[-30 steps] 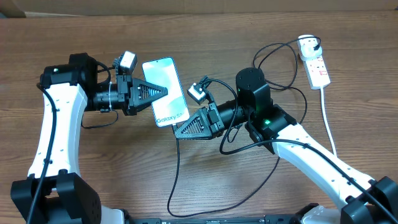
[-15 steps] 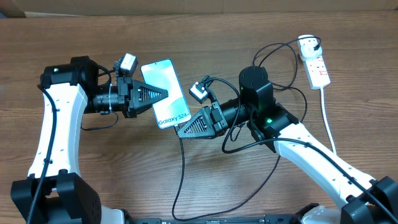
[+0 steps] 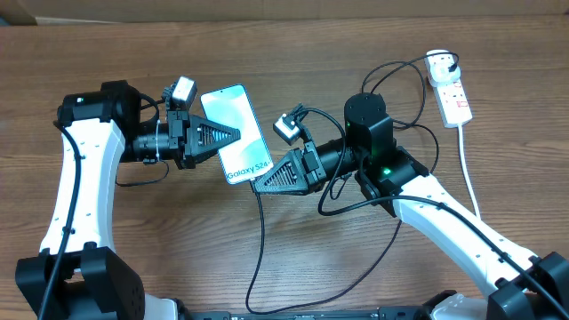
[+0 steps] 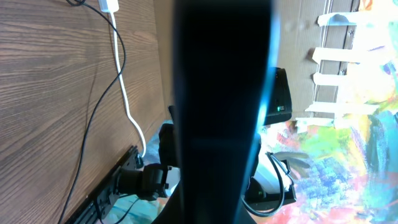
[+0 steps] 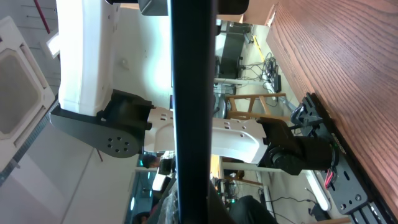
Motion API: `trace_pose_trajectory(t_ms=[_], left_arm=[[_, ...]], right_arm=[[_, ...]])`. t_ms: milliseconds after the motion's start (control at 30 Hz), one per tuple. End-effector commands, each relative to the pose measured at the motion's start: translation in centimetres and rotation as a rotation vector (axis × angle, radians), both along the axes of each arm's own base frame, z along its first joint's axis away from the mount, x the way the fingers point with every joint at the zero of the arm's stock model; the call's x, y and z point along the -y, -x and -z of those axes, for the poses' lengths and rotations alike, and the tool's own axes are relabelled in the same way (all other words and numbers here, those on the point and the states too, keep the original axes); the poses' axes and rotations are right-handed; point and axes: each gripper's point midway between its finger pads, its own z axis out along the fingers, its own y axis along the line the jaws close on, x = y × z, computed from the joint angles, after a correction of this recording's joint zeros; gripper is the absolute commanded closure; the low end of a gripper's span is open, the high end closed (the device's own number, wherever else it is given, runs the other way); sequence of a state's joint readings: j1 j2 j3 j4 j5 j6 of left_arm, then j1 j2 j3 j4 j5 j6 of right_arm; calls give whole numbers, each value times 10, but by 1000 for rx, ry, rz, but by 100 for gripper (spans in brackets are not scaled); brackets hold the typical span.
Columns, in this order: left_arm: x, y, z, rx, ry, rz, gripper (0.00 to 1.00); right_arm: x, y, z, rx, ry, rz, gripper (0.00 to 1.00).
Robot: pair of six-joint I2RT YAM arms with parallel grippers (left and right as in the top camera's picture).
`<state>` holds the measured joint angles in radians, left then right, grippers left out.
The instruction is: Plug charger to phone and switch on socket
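I will let go of the phone, which is held above the table now, with my left gripper on the bare wooden table [image 3: 275, 141] between my arms, just beyond my right gripper's fingertips.
In the overhead view my left gripper [image 3: 238, 133] is shut on the left long edge of the phone [image 3: 242, 114] and holds it above the table, lit teal screen up and dark text at its near end. My right gripper [image 3: 259, 186] is shut on the end of the charger at that near end. The connector tip is hidden between the fingers. The thin black cable [image 3: 260, 240] hangs down from there. The white adapter [image 3: 442, 64] sits in the socket [image 3: 456, 102] at the far right. In the left wrist view the phone [image 4: 217, 93] is a dark slab blocking the middle.
The socket's thick white cord [image 3: 469, 178] runs down the right side of the wooden table [image 3: 356, 36]. Loops of black cable [image 3: 391, 76] lie behind and around the right arm. A black rail [image 3: 311, 314] lines the front edge.
My right gripper has shifted slightly up and to the right, closer under the phone's near end, with the cable following. The left gripper and phone have barely moved.
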<state>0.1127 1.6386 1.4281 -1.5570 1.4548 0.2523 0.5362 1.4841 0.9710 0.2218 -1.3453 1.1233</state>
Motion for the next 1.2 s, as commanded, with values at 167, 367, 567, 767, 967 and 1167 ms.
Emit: trace_pose_trajectory(t_ms=[167, 367, 567, 767, 967, 1167], left_arm=[[6, 4, -7, 33, 13, 18, 96], [6, 4, -7, 33, 13, 18, 96], [6, 4, -7, 33, 13, 18, 96], [1, 1, -7, 43, 12, 1, 96], [-13, -7, -6, 55, 9, -44, 96], [-25, -20, 6, 58, -59, -78, 96]], right_arm=[[0, -25, 3, -2, 23, 131, 96], [-1, -28, 3, -4, 25, 146, 96], [-1, -30, 4, -6, 28, 158, 96], [0, -25, 3, -9, 24, 133, 63], [1, -19, 1, -13, 17, 93, 33], [1, -19, 2, -15, 19, 95, 13]])
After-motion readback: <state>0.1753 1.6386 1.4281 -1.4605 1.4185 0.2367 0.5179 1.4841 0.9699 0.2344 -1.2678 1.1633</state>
